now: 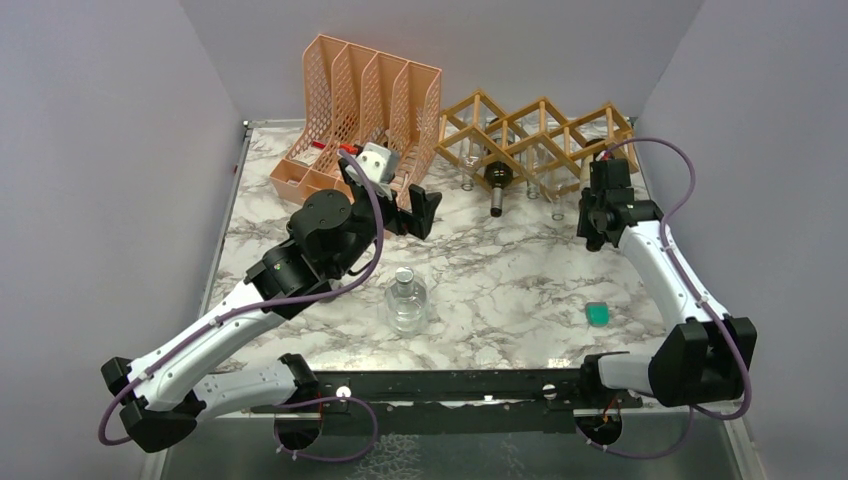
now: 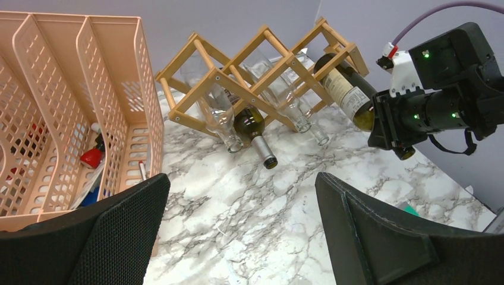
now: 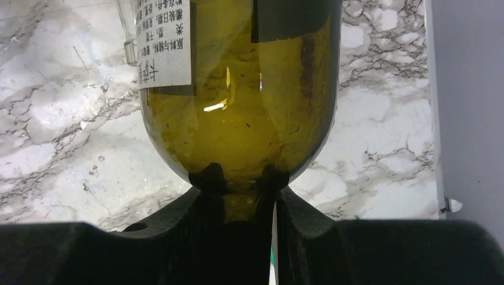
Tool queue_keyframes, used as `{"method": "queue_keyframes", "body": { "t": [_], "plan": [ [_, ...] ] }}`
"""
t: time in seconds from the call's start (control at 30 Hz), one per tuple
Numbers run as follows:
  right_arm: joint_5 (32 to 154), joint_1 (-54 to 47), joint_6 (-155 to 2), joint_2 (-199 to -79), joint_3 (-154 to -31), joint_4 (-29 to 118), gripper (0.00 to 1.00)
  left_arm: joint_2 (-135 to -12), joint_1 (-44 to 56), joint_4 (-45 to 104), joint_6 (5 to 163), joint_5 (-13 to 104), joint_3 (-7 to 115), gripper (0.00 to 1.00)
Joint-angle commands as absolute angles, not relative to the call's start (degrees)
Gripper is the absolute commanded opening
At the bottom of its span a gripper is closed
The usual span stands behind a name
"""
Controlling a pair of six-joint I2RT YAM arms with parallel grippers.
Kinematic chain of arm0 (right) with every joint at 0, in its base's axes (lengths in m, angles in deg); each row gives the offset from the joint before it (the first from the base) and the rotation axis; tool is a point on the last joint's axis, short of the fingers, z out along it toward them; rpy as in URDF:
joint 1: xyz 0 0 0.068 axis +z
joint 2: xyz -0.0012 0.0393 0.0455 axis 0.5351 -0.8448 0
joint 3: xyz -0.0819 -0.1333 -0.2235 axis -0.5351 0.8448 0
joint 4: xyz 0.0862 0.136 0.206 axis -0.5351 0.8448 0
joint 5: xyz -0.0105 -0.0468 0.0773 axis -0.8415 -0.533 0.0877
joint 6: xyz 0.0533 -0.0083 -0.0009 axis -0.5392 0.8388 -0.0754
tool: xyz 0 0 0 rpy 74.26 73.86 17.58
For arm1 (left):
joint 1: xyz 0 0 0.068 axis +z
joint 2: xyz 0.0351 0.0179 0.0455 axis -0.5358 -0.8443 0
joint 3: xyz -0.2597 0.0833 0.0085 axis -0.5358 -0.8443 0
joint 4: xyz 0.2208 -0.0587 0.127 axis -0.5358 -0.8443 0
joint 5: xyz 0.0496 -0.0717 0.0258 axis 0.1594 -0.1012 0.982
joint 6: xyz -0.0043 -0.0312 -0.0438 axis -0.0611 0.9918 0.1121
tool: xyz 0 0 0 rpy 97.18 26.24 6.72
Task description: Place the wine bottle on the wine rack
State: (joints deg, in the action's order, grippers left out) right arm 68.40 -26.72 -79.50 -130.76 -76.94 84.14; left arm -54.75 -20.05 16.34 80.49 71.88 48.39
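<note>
Next, I release the green wine bottle with my right gripper in the wine rack's end cell (image 1: 596, 142) farthest from the peach organiser.
The light-wood lattice wine rack (image 1: 540, 135) stands at the back right and also shows in the left wrist view (image 2: 261, 65). A green wine bottle (image 2: 347, 95) with a white label, held by my right gripper, is partway into its right end cell, neck outward. My right gripper (image 2: 386, 122) sits at that neck. In the right wrist view its fingers (image 3: 297, 208) are nearly closed, and their tips touch the round shoulder of the bottle (image 3: 238, 89). My left gripper (image 1: 390, 195) is open and empty above the table (image 2: 242, 202), in front of the peach organiser.
A dark bottle (image 1: 497, 180) and clear glass bottles lie in other rack cells, necks out. A peach mesh file organiser (image 1: 360, 110) stands at the back left. A clear round glass bottle (image 1: 406, 300) stands mid-table. A small green object (image 1: 597, 315) lies front right.
</note>
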Motion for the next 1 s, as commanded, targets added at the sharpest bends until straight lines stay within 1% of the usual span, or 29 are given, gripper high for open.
{"method": "queue_keyframes", "body": {
  "t": [0.0, 0.3, 0.43, 0.83, 0.97],
  "plan": [
    [68.75, -26.50, -73.16, -131.64, -82.65, 68.73, 0.01, -53.51, -19.72, 15.84, 80.62, 70.71, 48.09, 0.99],
    [68.03, -27.20, -68.10, -134.68, -82.58, 62.27, 0.01, -53.72, -19.72, 15.57, 81.07, 69.28, 48.22, 0.99],
    [69.68, -28.05, -64.57, -135.56, -81.89, 59.11, 0.01, -54.20, -19.71, 15.59, 81.10, 68.97, 48.51, 0.99],
    [73.12, -29.96, -63.16, -142.23, -86.94, 58.54, 0.01, -56.25, -19.72, 14.75, 81.25, 68.22, 50.61, 0.99],
    [73.31, -30.48, -62.31, -144.30, -88.37, 57.79, 0.04, -57.05, -19.72, 14.41, 81.25, 68.07, 51.40, 0.99]
  ]
}}
